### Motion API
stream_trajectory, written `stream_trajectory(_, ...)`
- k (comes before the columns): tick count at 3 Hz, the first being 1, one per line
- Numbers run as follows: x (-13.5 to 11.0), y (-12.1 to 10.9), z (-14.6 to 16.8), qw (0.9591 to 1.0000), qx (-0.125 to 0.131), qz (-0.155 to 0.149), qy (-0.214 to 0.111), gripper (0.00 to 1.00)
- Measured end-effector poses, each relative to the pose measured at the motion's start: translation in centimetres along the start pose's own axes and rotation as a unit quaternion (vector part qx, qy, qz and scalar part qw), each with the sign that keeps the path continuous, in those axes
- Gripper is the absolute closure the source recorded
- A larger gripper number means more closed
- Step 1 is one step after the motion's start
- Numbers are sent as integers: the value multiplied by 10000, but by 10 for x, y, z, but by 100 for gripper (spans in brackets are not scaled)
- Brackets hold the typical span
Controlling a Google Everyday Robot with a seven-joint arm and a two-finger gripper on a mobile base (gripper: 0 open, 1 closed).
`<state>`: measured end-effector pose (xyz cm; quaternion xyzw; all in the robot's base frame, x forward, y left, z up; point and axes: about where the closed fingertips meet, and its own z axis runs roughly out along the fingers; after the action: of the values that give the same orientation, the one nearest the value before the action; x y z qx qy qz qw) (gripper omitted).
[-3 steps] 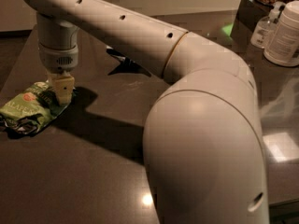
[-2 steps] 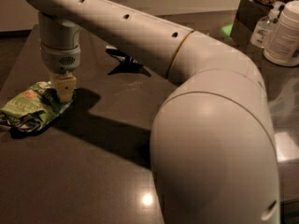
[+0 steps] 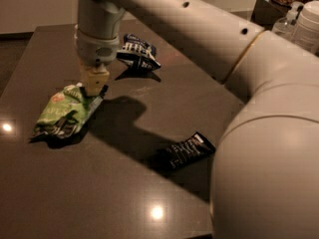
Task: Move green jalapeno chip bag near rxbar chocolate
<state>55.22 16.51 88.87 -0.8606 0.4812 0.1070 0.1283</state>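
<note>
Next, my gripper releases the green jalapeno chip bag in the space between the rxbar chocolate and the dark blue and white snack bag (image 3: pixel 160 107).
The green jalapeno chip bag (image 3: pixel 61 113) lies crumpled at the left of the dark table (image 3: pixel 124 193). My gripper (image 3: pixel 94 87) points down at a slight tilt and is shut on the bag's upper right edge. The rxbar chocolate (image 3: pixel 188 151), a flat black bar with white lettering, lies to the right of the bag and nearer the table's front, a good gap away, partly in my arm's shadow. My arm's large elbow fills the right side of the view and hides the table there.
A dark blue and white snack bag (image 3: pixel 138 52) lies just behind and to the right of the gripper. White jars (image 3: pixel 310 25) and a dark box (image 3: pixel 269 9) stand at the back right. The table's left edge runs close to the green bag.
My gripper has moved right with the green bag's edge in it, and the bag has shifted right with it. The arm has swung, so the blue and white bag and the black bar now show.
</note>
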Motion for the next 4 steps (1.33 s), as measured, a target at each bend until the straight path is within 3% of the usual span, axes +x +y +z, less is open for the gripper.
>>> stream_trajectory(1,26,33,-35,9998,39,142,-154,100)
stream_trajectory(3,103,82,-87,9959,274,848,-157,100)
stream_trajectory(4,139,99,-98,9912,332,1274,-146,82)
